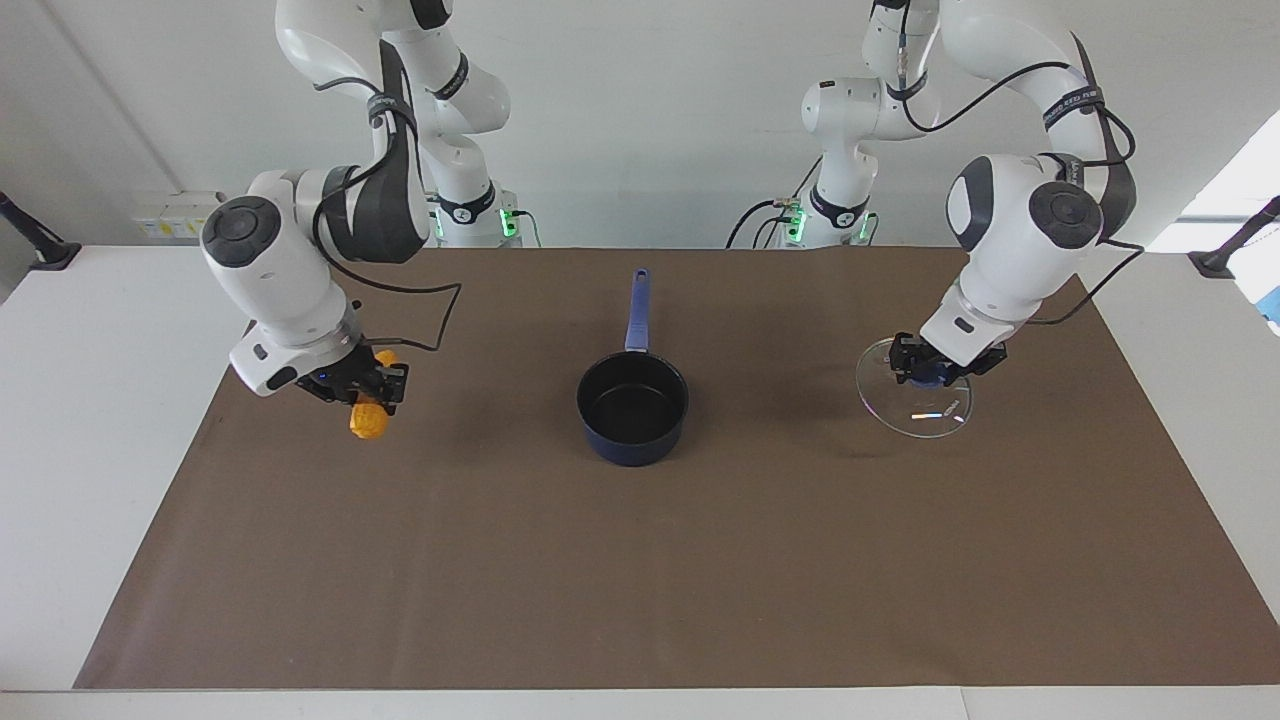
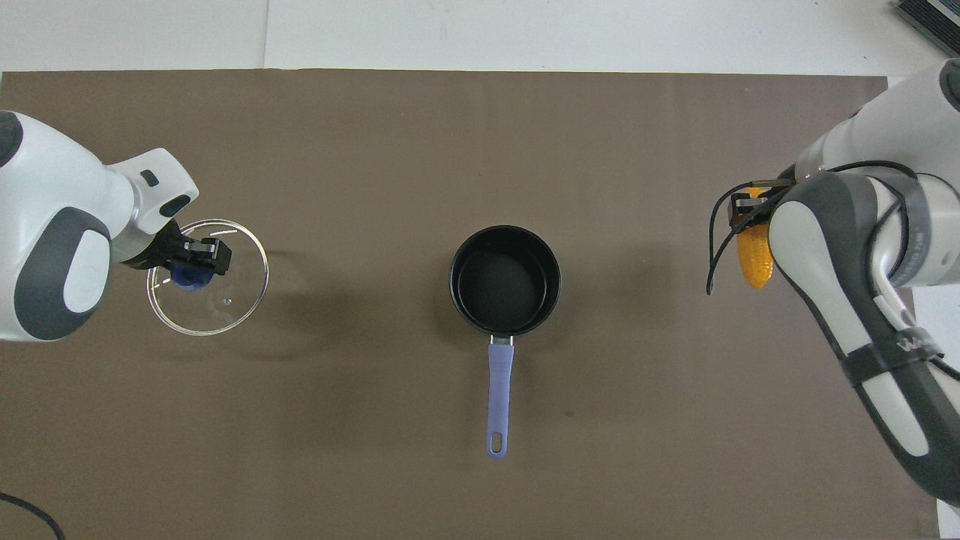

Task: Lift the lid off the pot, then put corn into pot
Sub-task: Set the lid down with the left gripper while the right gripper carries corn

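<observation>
Next, I let go of the clear glass lid with my left gripper on the brown mat (image 2: pixel 203 310) next to that gripper's own arm, far away from the pot.
The dark blue pot (image 1: pixel 632 407) (image 2: pixel 505 280) stands open in the middle of the brown mat, its long handle (image 2: pixel 498 395) pointing toward the robots. My left gripper (image 1: pixel 934 371) (image 2: pixel 189 260) is shut on the blue knob of the clear glass lid (image 1: pixel 918 403) (image 2: pixel 217 300). It holds the lid tilted, low over the mat toward the left arm's end. My right gripper (image 1: pixel 362 388) (image 2: pixel 752 208) is shut on the yellow-orange corn (image 1: pixel 367 422) (image 2: pixel 754 259). The cob hangs above the mat toward the right arm's end, well aside of the pot.
The brown mat (image 1: pixel 640 560) covers most of the white table (image 1: pixel 90 400). A black cable loop (image 1: pixel 420 310) hangs off the right arm's wrist beside the corn.
</observation>
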`<state>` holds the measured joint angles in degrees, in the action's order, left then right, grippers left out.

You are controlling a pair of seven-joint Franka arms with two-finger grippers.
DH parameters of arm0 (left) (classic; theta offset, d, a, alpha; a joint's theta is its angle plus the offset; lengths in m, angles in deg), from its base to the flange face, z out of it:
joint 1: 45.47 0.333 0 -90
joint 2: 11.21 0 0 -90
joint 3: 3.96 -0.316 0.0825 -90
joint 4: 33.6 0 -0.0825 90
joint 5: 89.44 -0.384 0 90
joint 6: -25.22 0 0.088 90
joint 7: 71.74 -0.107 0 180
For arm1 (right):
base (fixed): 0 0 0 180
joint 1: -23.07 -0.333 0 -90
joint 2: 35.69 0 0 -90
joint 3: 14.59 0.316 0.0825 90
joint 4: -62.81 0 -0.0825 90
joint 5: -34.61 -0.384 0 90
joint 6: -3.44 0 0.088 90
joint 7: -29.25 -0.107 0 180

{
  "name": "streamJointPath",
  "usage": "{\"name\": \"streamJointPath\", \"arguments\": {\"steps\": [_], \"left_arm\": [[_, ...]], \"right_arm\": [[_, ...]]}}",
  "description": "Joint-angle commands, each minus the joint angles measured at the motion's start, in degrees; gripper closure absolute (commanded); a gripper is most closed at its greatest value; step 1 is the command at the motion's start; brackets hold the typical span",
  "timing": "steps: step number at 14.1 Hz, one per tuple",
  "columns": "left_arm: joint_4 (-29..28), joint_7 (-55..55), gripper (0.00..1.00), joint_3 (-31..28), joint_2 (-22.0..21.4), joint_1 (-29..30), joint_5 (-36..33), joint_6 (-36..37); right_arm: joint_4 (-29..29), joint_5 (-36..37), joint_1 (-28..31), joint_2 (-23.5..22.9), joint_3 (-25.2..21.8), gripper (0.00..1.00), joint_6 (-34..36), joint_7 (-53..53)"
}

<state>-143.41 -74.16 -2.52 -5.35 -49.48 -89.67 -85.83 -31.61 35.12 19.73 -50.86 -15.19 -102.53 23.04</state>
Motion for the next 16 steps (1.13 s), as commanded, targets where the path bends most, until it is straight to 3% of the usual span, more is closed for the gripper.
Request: {"name": "streamJointPath", "arguments": {"steps": [1,5,8,16], "left_arm": [[-9.1,-3.98,1.0,0.58,-5.59,3.38,0.4,-5.66],[-13.67,-5.05,1.0,0.58,-5.15,5.41,0.4,-11.11],[-16.74,-4.96,1.0,0.58,-3.84,6.02,0.4,-15.76],[-17.11,-4.43,1.0,0.58,-1.63,5.94,0.4,-19.03]], "right_arm": [[1.08,2.73,-5.52,-0.03,0.24,1.0,0.59,-8.88],[1.08,1.42,-9.66,-0.03,0.42,1.0,0.06,-12.84],[1.95,-1.56,-12.12,-0.38,2.17,1.0,-0.21,-22.5],[6.44,-3.76,-22.49,-7.85,2.27,1.0,-7.31,-33.96]]}}
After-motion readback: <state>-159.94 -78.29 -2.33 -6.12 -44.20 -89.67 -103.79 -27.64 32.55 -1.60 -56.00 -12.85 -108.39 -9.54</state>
